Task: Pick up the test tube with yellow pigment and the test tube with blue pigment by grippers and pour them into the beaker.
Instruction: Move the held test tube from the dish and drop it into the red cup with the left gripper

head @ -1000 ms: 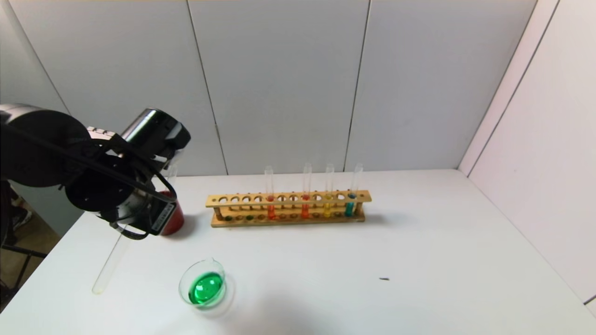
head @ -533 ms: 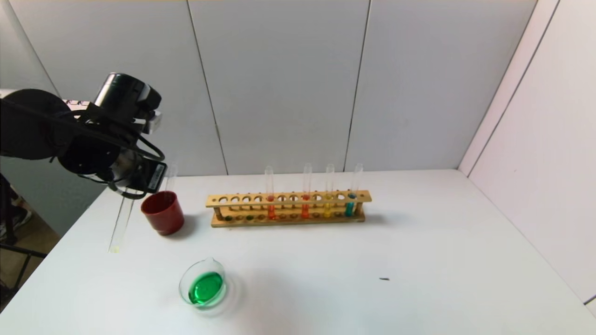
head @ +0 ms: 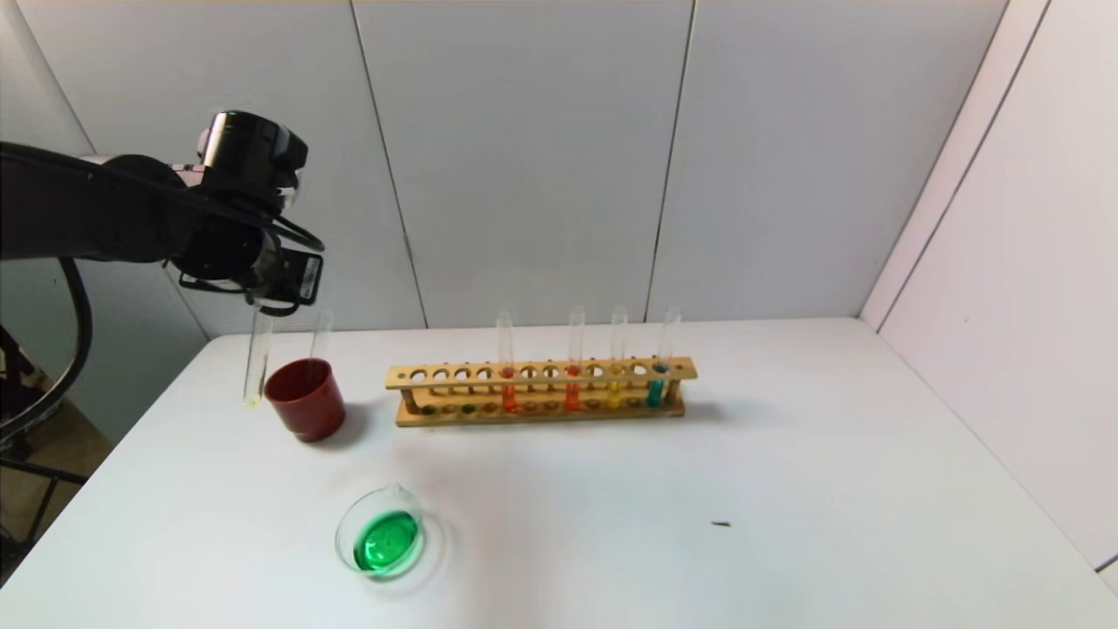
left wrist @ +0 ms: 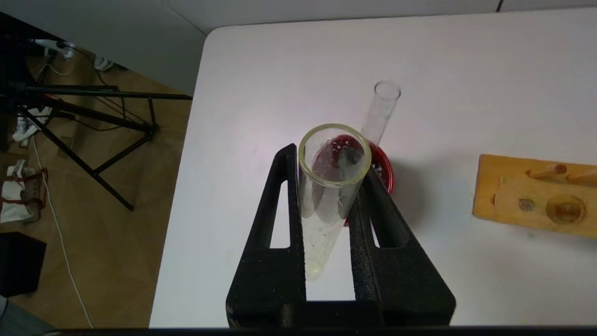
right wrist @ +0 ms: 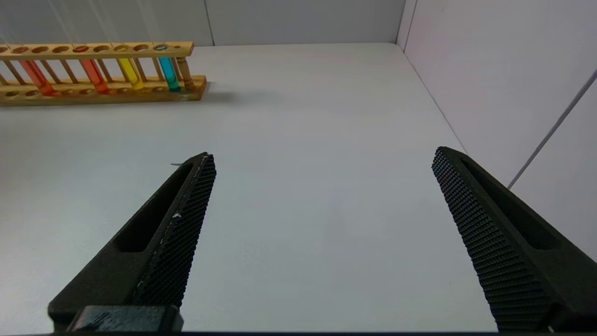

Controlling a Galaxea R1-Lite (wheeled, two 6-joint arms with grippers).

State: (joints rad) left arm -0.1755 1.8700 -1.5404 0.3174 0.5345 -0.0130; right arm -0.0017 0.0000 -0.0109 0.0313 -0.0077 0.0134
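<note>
Next, I let go of the clear test tube with my left gripper inside the dark-red cup (head: pixel 303 376) (left wrist: pixel 348 174), next to the empty tube that leans there.
My left gripper (head: pixel 260 307) is shut on a clear test tube (head: pixel 255 362) that holds only a yellowish trace at its round bottom. It holds the tube upright just left of the dark-red cup (head: pixel 306 400), above the table. In the left wrist view the tube (left wrist: pixel 322 219) sits between the fingers (left wrist: pixel 280 210). The beaker (head: pixel 382 539) holds green liquid near the table's front. A yellow tube (head: pixel 615 389) stands in the wooden rack (head: pixel 541 374). A tube with bright blue liquid shows. My right gripper (right wrist: pixel 324 156) is open and empty, low over the table.
An empty clear tube (head: pixel 320 332) leans in the red cup. The rack also holds two orange-red tubes (head: pixel 508 393) and a teal tube (head: pixel 655 384). The table's left edge lies close to the cup. A small dark speck (head: pixel 721 524) lies at the right.
My left gripper has risen and moved back from beside the beaker to the red cup's left side. The held tube has swung from tilted to upright.
</note>
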